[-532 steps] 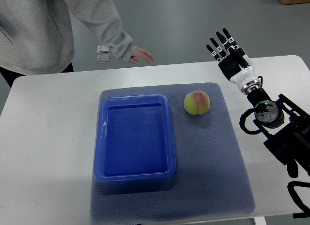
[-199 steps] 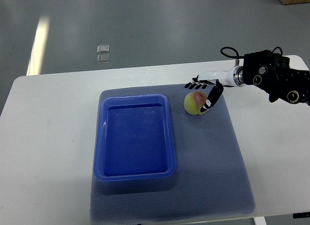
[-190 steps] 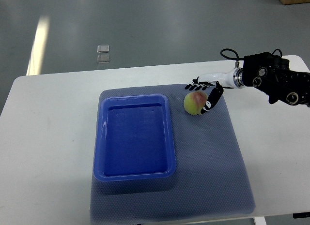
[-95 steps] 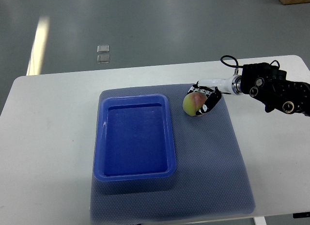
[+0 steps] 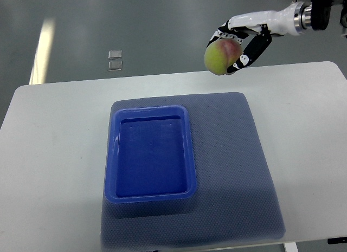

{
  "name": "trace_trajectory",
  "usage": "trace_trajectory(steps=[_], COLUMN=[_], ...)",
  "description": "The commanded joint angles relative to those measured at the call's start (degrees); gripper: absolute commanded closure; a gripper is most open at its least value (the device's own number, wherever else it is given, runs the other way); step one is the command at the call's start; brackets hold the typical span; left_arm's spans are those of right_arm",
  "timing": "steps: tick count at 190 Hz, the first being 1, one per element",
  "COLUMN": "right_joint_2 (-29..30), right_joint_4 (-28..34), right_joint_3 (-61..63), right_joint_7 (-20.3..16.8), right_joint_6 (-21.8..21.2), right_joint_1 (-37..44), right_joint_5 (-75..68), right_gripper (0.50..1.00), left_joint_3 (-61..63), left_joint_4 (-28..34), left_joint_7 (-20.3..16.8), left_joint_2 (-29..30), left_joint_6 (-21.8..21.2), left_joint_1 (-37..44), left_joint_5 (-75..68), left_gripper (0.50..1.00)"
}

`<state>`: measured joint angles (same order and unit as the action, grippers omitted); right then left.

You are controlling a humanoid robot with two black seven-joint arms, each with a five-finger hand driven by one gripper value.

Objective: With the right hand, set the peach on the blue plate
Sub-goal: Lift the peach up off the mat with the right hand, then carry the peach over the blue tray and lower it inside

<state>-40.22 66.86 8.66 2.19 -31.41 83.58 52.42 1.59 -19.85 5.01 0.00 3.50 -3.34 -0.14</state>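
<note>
Next, my right gripper lets go of the peach on the flat bottom of the blue plate [image 5: 138,150], near the middle of the plate.
My right hand [image 5: 238,46] comes in from the upper right and is shut on the peach [image 5: 220,56], a green-yellow fruit with a red blush. It holds the peach high above the table's far edge. The blue plate [image 5: 152,194], a deep rectangular blue tray, sits empty on the grey-blue mat [image 5: 238,170], below and to the left of the peach. The left arm does not show.
The mat lies on a white table [image 5: 49,154]. Two small clear squares [image 5: 114,59] lie on the grey floor beyond the table's far edge.
My right hand closed around the peach on the mat and lifted it up and away toward the far edge. The peach has left the mat.
</note>
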Motion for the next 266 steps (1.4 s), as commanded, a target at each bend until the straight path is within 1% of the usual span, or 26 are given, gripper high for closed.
trace_trajectory(steps=[1, 24, 25, 38, 47, 48, 59, 69, 70, 84, 99, 100, 131, 172, 213, 214, 226, 240, 248, 249, 253, 254, 255, 256, 259, 266], right_joint_2=[-1.1, -0.2, 1.5, 5.7, 5.7, 8.6, 12.6, 12.6, 16.7, 22.2, 23.7, 27.2, 35.1, 40.0, 40.2, 40.2, 40.2, 40.2, 40.2, 40.2, 40.2, 40.2, 40.2, 40.2, 40.2, 40.2], right_joint_4=[1.2, 1.4, 1.4, 1.3, 1.3, 0.5, -0.6, -0.6, -2.6, -5.6, -6.4, -8.3, -13.2, -16.1, -17.2, -17.5, -17.9, -18.3, -18.3, -18.3, -18.3, -18.3, -18.3, -18.3, -18.3, -18.3], right_joint_3=[-0.1, -0.1, -0.1, -0.3, -0.3, -0.8, -1.5, -1.5, -2.9, -4.6, -5.0, -5.2, -5.2, -5.2, -4.9, -4.8, -4.9, -5.0, -5.0, -5.0, -5.0, -5.0, -5.0, -5.0, -5.0, -5.0], right_joint_7=[-0.1, -0.1, -0.1, -0.1, -0.1, -0.1, -0.1, -0.1, -0.1, -0.1, -0.1, -0.1, -0.1, -0.1, -0.1, -0.1, 0.0, 0.0, 0.0, 0.0, 0.1, 0.1, 0.0, 0.0, 0.1, 0.1], right_joint_6=[-0.8, -0.3, 0.2, 1.5, 1.5, 2.8, 3.8, 3.8, 4.6, 6.4, 6.9, 7.7, 9.5, 11.5, 11.8, 12.0, 12.8, 13.6, 13.9, 14.0, 14.1, 14.1, 14.1, 14.1, 14.2, 14.2], right_joint_1=[2.0, 2.6, 2.7, 2.7, 2.7, 2.6, 2.3, 2.3, 2.0, 1.0, 0.3, -1.5, -7.9, -13.7, -17.1, -17.9, -18.5, -18.8, -18.9, -18.8, -18.8, -18.8, -18.8, -18.8, -18.8, -18.8], right_joint_5=[-0.5, -0.6, -0.8, -1.8, -1.8, -2.5, -2.5, -2.5, -2.6, -2.5, -2.5, -2.1, -1.2, 2.2, 4.3, 4.4, 4.5, 5.1, 5.4, 5.4, 5.5, 5.5, 5.5, 5.5, 5.5, 5.5], right_gripper=[1.000, 1.000, 1.000, 1.000, 1.000, 1.000, 1.000, 1.000, 1.000, 1.000, 1.000, 1.000, 1.000, 1.000, 0.991, 0.963, 0.948, 0.885, 0.801, 0.775, 0.722, 0.722, 0.691, 0.691, 0.640, 0.603], left_joint_3=[-0.1, -0.1, -0.1, -0.1, -0.1, -0.1, -0.1, -0.1, -0.1, -0.2, -0.1, -0.2, -0.2, -0.1, -0.2, -0.1, -0.1, -0.1, -0.1, -0.1, -0.1, -0.1, -0.1, -0.1, -0.1, -0.1], left_joint_4=[0.0, 0.1, 0.0, 0.1, 0.1, 0.1, 0.1, 0.1, 0.1, 0.0, 0.0, 0.0, 0.0, 0.0, 0.0, 0.0, 0.0, 0.0, 0.0, 0.0, 0.0, 0.0, 0.0, 0.0, 0.0, 0.0], left_joint_7=[0.0, 0.0, 0.0, 0.0, 0.0, 0.0, 0.0, 0.0, 0.0, 0.0, 0.1, 0.0, 0.0, 0.0, 0.1, 0.1, 0.1, 0.0, 0.1, 0.1, 0.0, 0.0, 0.0, 0.0, 0.1, 0.0], left_joint_2=[0.0, 0.0, 0.0, 0.0, 0.0, 0.0, 0.0, 0.0, 0.0, 0.0, 0.0, 0.0, 0.0, 0.0, 0.0, 0.0, 0.0, 0.0, 0.0, 0.0, 0.0, 0.0, 0.0, 0.0, 0.0, 0.0], left_joint_6=[0.0, 0.0, 0.0, 0.0, 0.0, 0.0, 0.0, 0.0, 0.0, 0.0, 0.0, 0.0, 0.0, 0.0, 0.0, 0.0, 0.0, 0.0, 0.0, 0.0, 0.0, 0.0, 0.0, 0.0, 0.0, 0.0], left_joint_1=[0.0, 0.0, 0.0, 0.0, 0.0, 0.0, 0.0, 0.0, 0.0, 0.0, 0.0, 0.0, 0.0, 0.0, 0.0, 0.0, 0.0, 0.0, 0.0, 0.0, 0.0, 0.0, 0.0, 0.0, 0.1, 0.0], left_joint_5=[0.0, 0.0, 0.1, 0.1, 0.1, 0.1, 0.1, 0.1, 0.1, 0.1, 0.1, 0.1, 0.1, 0.1, 0.1, 0.1, 0.1, 0.1, 0.1, 0.1, 0.1, 0.1, 0.1, 0.1, 0.1, 0.1], left_gripper=[0.500, 0.500, 0.500, 0.500, 0.500, 0.500, 0.500, 0.500, 0.500, 0.500, 0.500, 0.500, 0.500, 0.500, 0.500, 0.500, 0.500, 0.500, 0.500, 0.500, 0.500, 0.500, 0.500, 0.500, 0.500, 0.500])
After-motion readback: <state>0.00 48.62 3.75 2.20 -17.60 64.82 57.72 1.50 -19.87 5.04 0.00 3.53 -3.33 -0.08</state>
